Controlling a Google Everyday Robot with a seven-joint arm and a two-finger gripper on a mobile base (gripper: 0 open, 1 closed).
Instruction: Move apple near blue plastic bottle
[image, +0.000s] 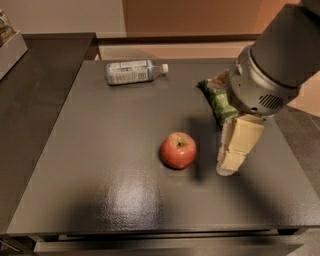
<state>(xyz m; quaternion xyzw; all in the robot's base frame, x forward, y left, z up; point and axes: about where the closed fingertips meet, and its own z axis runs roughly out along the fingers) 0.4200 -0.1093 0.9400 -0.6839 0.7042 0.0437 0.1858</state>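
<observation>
My gripper is going to close on the sides of the red apple (181, 152), because the apple should go near the blue plastic bottle.
The red apple (178, 150) with yellowish patches sits upright near the middle of the dark table (100, 165). The blue plastic bottle (134, 71) lies on its side at the far left of the table, white cap pointing right. My gripper (231, 156) hangs from the grey arm (275, 65) just right of the apple, a small gap apart in the view, its cream fingers pointing down well above the table surface. It holds nothing.
A green chip bag (218, 98) lies at the far right, partly hidden behind the arm. A darker counter (30, 85) adjoins the table on the left, with a grey bin (9, 50) at its far end.
</observation>
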